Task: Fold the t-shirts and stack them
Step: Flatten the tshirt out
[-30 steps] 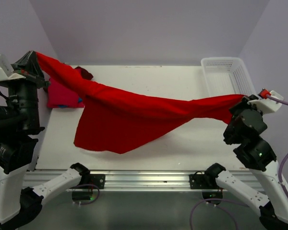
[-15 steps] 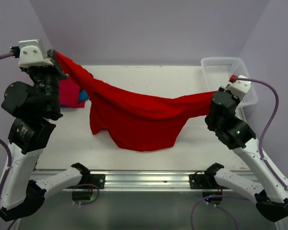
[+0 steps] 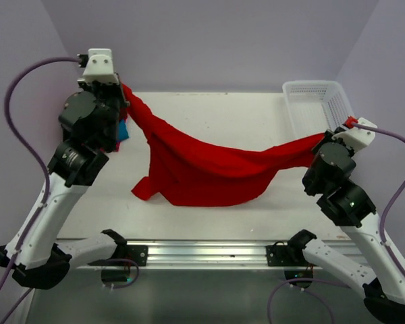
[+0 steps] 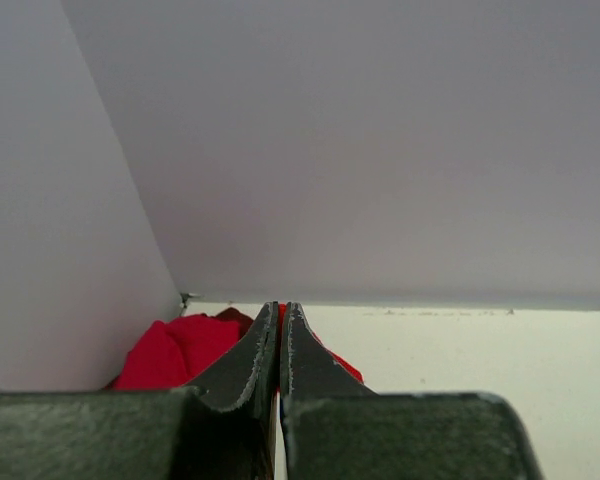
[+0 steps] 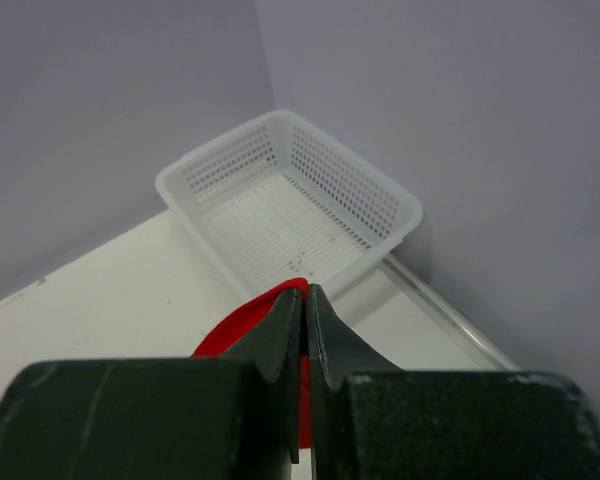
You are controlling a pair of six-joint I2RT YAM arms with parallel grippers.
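Observation:
The red t-shirt hangs in a slanting, bunched piece between my grippers, so next my right gripper sets its end down and takes the t-shirt's loose lower corner (image 3: pixel 145 189).
A large bright red t-shirt (image 3: pixel 209 169) hangs stretched between my two grippers above the white table (image 3: pixel 209 111), its lower part sagging onto the table. My left gripper (image 3: pixel 123 88) is shut on one end at the back left; red cloth shows between its fingers in the left wrist view (image 4: pixel 280 318). My right gripper (image 3: pixel 324 140) is shut on the other end at the right; a red edge shows at its fingertips in the right wrist view (image 5: pixel 302 295). Folded t-shirts (image 4: pixel 175 350) lie at the table's back left, mostly hidden by my left arm; a teal bit (image 3: pixel 123 130) shows.
A white plastic mesh basket (image 3: pixel 317 104) stands at the back right corner, also in the right wrist view (image 5: pixel 280 200). Lilac walls close the back and both sides. A metal rail (image 3: pixel 202 253) runs along the near edge.
Both grippers have moved with the red t-shirt: the left one went right and farther back, the right one shifted. The shirt's hanging part has gathered toward the table's middle.

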